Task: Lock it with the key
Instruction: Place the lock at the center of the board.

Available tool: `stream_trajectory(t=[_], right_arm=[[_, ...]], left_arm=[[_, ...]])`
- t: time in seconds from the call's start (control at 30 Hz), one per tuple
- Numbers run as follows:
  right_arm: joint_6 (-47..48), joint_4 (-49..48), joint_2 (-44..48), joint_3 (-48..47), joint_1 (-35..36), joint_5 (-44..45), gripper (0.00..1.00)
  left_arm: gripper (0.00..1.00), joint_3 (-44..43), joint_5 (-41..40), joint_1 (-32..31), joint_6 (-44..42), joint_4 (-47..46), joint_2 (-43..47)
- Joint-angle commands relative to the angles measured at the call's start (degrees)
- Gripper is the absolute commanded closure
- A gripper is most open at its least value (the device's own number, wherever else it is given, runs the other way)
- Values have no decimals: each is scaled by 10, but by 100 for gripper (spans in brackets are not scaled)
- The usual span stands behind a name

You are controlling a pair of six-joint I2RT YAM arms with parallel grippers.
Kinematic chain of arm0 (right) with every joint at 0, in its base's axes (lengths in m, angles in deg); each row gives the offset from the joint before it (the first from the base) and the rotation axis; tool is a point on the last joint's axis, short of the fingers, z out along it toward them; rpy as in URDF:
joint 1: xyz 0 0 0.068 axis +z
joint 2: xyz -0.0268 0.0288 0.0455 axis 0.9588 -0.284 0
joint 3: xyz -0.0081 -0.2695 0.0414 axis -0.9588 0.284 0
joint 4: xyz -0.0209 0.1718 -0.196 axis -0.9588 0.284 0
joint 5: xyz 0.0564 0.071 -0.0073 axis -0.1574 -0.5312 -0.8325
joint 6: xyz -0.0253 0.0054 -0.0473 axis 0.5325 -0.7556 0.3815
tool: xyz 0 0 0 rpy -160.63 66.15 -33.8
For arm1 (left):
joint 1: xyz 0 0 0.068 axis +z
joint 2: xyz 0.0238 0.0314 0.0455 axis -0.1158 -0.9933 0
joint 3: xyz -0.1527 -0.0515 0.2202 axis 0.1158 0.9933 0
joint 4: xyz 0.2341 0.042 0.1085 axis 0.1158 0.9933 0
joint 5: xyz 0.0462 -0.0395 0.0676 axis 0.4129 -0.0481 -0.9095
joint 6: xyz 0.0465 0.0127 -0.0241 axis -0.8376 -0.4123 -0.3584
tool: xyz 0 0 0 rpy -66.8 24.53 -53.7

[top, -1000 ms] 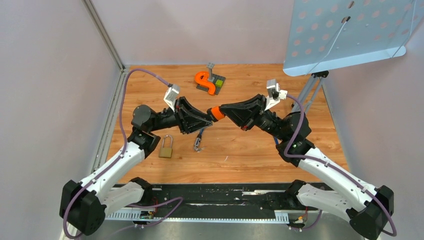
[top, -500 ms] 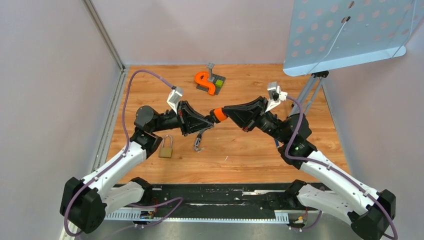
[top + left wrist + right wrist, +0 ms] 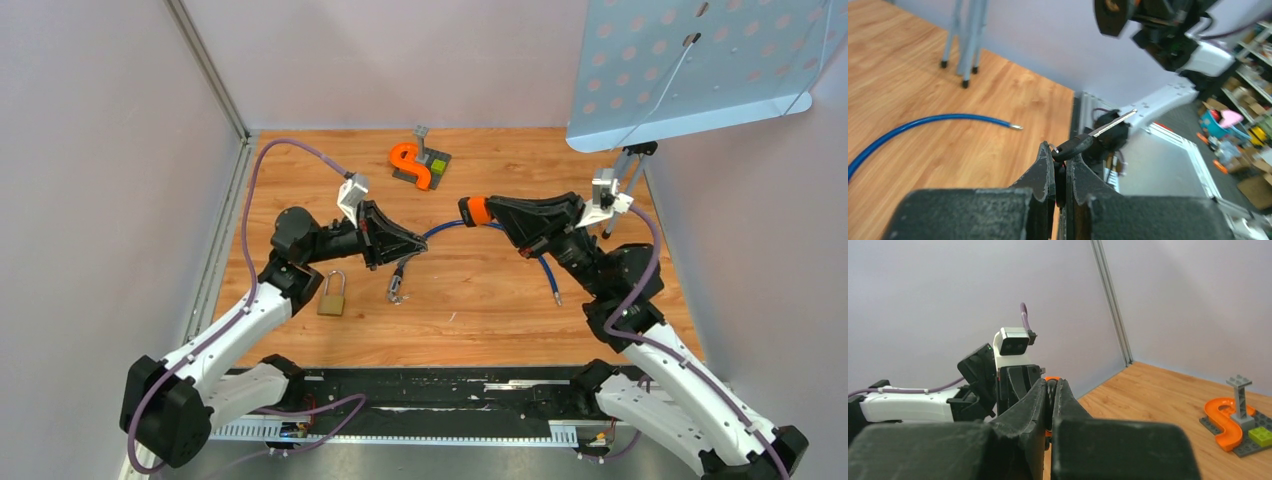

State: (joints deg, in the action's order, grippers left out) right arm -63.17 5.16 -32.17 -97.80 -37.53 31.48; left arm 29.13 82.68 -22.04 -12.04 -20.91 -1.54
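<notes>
I should use my right gripper to set the orange lock, now held in the air, down on the bare wood (image 3: 495, 315) between the ends of the blue cable, toward the front.
My left gripper (image 3: 425, 243) is shut on a black-headed key (image 3: 1082, 142); its silver blade (image 3: 1113, 121) sticks out past the fingertips. The metal end of the blue cable lies below it on the table. My right gripper (image 3: 487, 210) is shut on an orange padlock and holds it in the air, a clear gap to the right of the key. In the right wrist view only an orange sliver (image 3: 1052, 380) shows between the fingers. A brass padlock (image 3: 333, 294) lies on the table under the left arm.
An orange S-shaped toy on a grey base (image 3: 415, 165) stands at the back centre. Tripod legs (image 3: 620, 180) stand at the back right under a perforated panel (image 3: 700, 70). The cable's free end (image 3: 1015, 127) lies on the wood.
My right gripper has pulled back to the right with the orange lock, away from the key. The gap between lock and key has widened. My left gripper has barely moved.
</notes>
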Motion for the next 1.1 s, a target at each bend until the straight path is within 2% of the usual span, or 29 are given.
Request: stream_trajectory(t=[0.0,0.13,0.23,0.4,0.53,0.6,0.8,0.93,1.07], right_arm=[[14,19,-58,-27,-1,18,100],[12,48,-152,-54,-1,27,100],[8,76,-223,-80,-4,61,100],[-34,99,-321,-102,-43,66,100],[-85,116,-373,-90,-80,43,100],[-113,125,-384,-66,-95,39,100],[-183,178,-370,14,-114,12,100],[-218,209,-321,73,-114,-17,100],[-234,242,-266,120,-114,-14,100]], left_arm=[[100,-57,-103,1,-69,138,-32],[100,-97,-267,1,-104,250,-85],[100,-123,-373,7,-99,277,-144],[100,-162,-386,29,-56,231,-254],[100,-184,-328,21,-3,157,-355],[100,-180,-320,3,20,123,-394],[100,-166,-392,-90,63,107,-469],[100,-138,-494,-183,75,143,-449],[100,-119,-568,-240,91,200,-427]])
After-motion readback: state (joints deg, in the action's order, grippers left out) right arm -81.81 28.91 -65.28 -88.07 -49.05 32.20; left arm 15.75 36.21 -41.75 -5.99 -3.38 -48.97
